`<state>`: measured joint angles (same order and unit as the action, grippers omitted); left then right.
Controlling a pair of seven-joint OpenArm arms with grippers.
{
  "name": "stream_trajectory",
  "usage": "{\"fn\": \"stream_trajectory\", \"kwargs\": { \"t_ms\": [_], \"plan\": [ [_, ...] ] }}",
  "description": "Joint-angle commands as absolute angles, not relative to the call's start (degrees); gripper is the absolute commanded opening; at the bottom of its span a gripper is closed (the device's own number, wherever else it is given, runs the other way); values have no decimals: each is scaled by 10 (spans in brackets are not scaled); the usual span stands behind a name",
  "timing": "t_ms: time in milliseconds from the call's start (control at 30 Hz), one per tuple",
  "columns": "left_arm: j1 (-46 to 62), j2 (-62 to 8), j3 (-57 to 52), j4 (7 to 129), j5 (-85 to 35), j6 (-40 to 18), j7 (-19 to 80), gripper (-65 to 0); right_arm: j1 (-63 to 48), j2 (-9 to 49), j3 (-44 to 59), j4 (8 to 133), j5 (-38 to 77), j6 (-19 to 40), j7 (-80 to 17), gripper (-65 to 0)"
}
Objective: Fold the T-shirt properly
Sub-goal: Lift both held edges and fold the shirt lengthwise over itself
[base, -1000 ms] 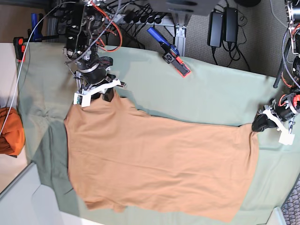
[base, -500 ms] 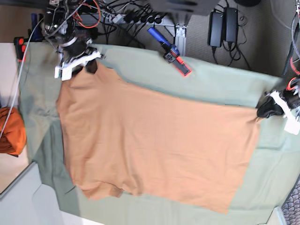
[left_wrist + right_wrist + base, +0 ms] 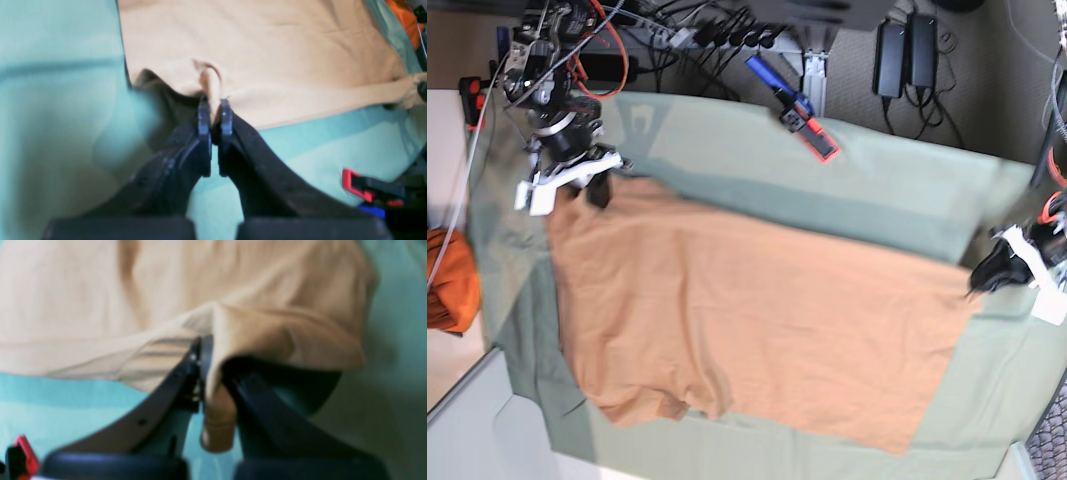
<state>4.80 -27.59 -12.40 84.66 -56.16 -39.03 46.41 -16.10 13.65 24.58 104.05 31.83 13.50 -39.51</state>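
Note:
My right gripper has the T-shirt's corner to place, which is still held up above the sage green cloth. Next, I let go of it on the shirt, just inside its edge (image 3: 614, 297) facing the orange cloth bundle.
The light orange-tan T-shirt (image 3: 747, 320) lies spread out on the sage green cloth (image 3: 877, 190). My right gripper (image 3: 577, 190), at the base view's upper left, is shut on the shirt's corner there; the right wrist view shows a fold of the T-shirt (image 3: 217, 380) pinched between the jaws of the right gripper (image 3: 208, 350). My left gripper (image 3: 987, 272), at the right edge, is shut on the opposite corner; the left wrist view shows the T-shirt (image 3: 267, 50) bunched in the tips of the left gripper (image 3: 213, 111).
A darker orange cloth bundle (image 3: 449, 280) sits at the far left. A blue and red clamp tool (image 3: 797, 110) lies on the green cloth's back edge, also in the left wrist view (image 3: 370, 190). Cables and power bricks (image 3: 902, 50) lie beyond the table.
Both grippers moved up, lifting the shirt's corners with them. Both stay shut on their corners.

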Motion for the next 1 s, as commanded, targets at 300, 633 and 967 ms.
{"fn": "stream_trajectory", "kwargs": {
  "t_ms": [300,633,967],
  "plan": [
    [0,-271,-128,841,-513,-400,410,-650,-57,145,246,978,304,183,-373,-650],
    [-40,-249,-118,792,-468,-400,376,-650,46,145,214,880,279,185,-371,-650],
    [-134,-249,-108,665,-458,-400,358,-650,133,144,155,792,235,185,-358,-650]
  ]
}}
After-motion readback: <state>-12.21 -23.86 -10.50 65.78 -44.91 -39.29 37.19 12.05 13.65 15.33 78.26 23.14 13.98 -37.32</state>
